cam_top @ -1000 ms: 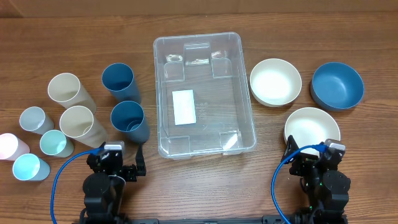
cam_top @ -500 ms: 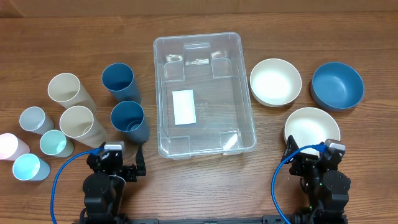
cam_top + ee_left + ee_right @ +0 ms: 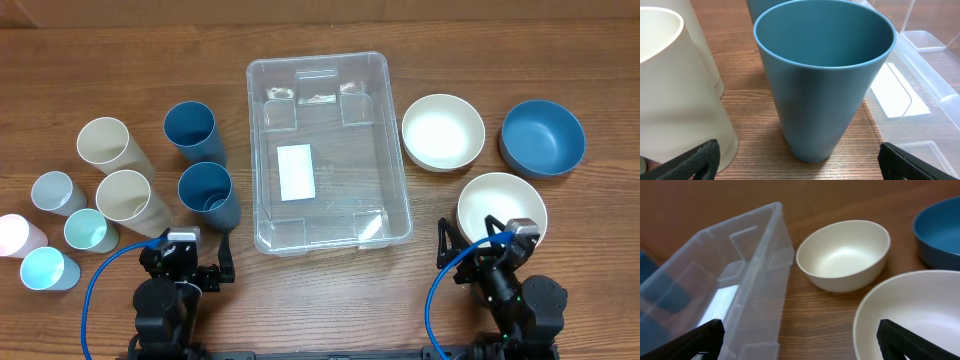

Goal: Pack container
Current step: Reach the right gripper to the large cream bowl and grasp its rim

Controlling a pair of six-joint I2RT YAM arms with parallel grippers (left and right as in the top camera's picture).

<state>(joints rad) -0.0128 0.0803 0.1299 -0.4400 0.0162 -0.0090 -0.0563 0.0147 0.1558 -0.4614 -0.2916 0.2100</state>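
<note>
The rim of the nearer cream bowl (image 3: 540,236) will be gripped by my right gripper as it closes there, at the near side that faces away from the clear plastic container.
The clear plastic container (image 3: 318,62) stands empty at the table's middle, with a white label (image 3: 296,172) on its bottom. My left gripper (image 3: 190,252) is open and empty, just in front of a dark blue cup (image 3: 208,194). In the left wrist view that cup (image 3: 825,75) stands upright just beyond the open jaws (image 3: 800,167), with the container's wall (image 3: 920,75) at the right. My right gripper (image 3: 468,240) is open and empty at the near edge of a cream bowl (image 3: 502,205). In the right wrist view its jaws (image 3: 800,342) face the gap between the container (image 3: 730,280) and that bowl (image 3: 910,315).
Left of the container stand a second dark blue cup (image 3: 189,130), two cream cups (image 3: 104,142) (image 3: 126,196) and several small pastel cups (image 3: 52,190). To the right are another cream bowl (image 3: 443,131) and a blue bowl (image 3: 542,137).
My right arm has turned and shifted left, so its fingers now show between the container's corner and the near cream bowl. The left arm and all objects have not moved.
</note>
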